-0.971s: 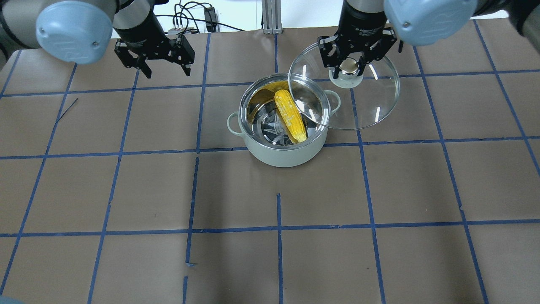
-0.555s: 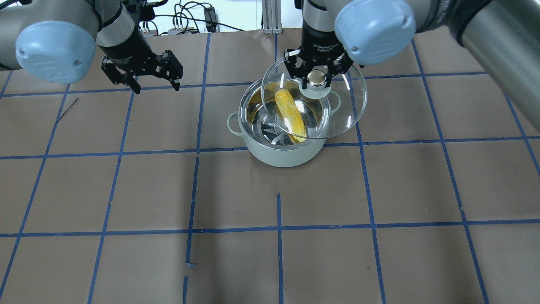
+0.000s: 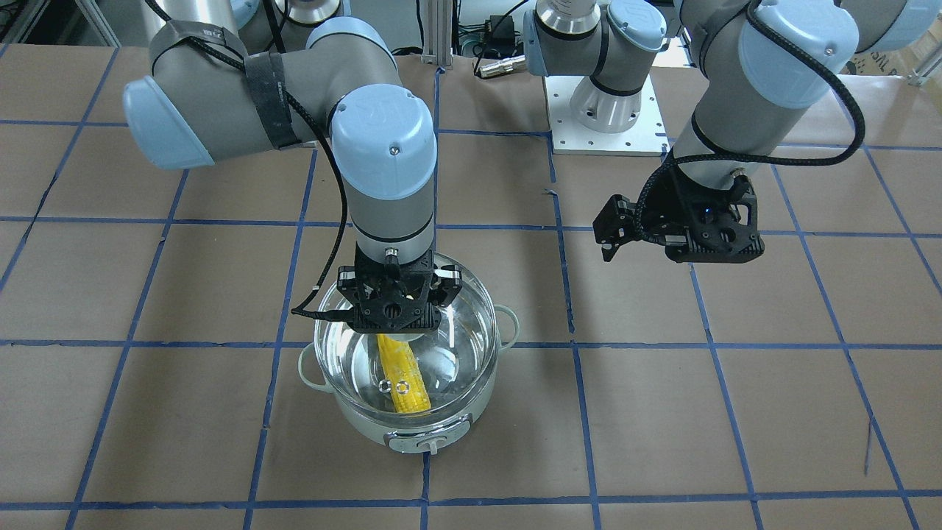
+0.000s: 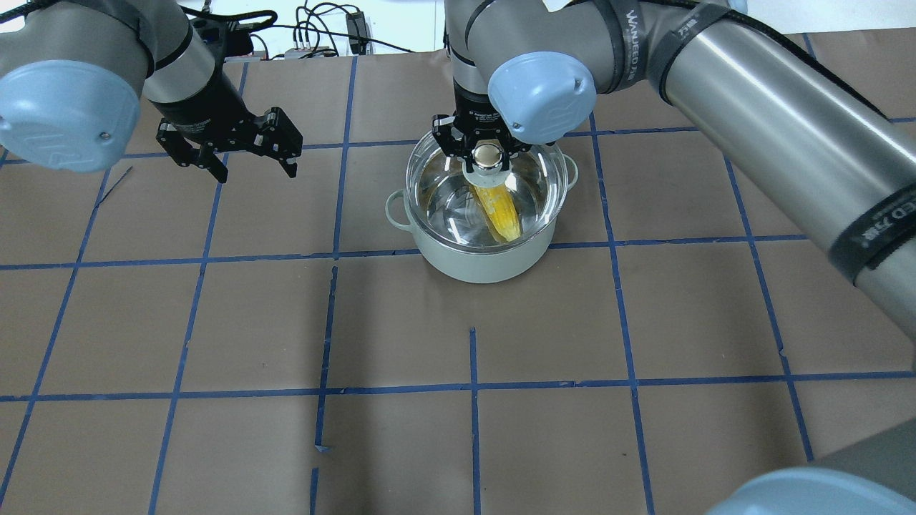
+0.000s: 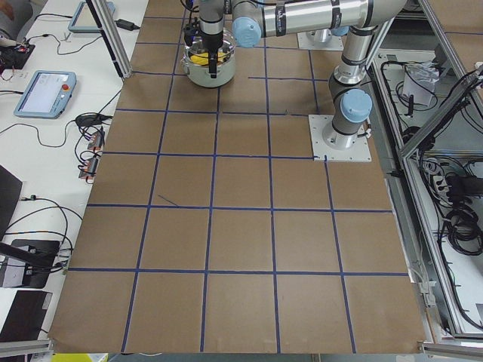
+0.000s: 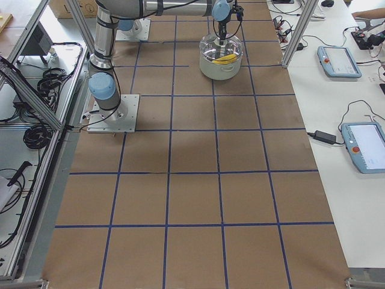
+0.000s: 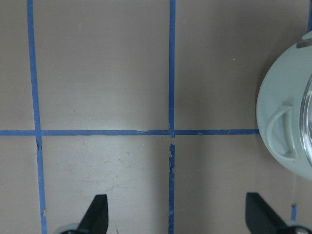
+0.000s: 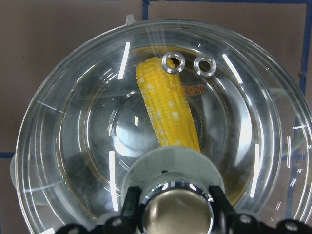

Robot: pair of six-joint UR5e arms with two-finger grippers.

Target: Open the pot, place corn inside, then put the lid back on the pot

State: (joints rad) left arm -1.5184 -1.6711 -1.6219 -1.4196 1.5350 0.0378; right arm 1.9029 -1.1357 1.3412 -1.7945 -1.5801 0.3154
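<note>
My right gripper is going to set the clear lid down on the pale green pot's rim, over the yellow corn [image 3: 410, 344] [image 8: 165, 144].
The pale green pot [image 4: 479, 261] stands on the table at mid-back in the top view, but near the front in the front view [image 3: 412, 430]. The yellow corn [image 4: 501, 207] lies inside it, seen through the glass in the right wrist view [image 8: 168, 107]. The clear lid [image 4: 436, 186] covers the pot's opening, level with the rim [image 3: 456, 346]. My right gripper [image 4: 488, 154] is shut on the lid's knob, straight above the pot [image 8: 175, 207]. My left gripper [image 4: 255, 172] is open and empty, hovering left of the pot, whose handle shows in the left wrist view [image 7: 282, 112].
Brown paper with a blue tape grid covers the table. Cables and plugs [image 4: 322, 36] lie beyond the far edge. The arms' base plate [image 3: 603, 118] sits at the robot's side. Tablets [image 6: 340, 60] lie on a side bench.
My right gripper has carried the lid leftward and down from beside the pot to over its opening. My left arm has drifted a little left and toward the front, still open.
</note>
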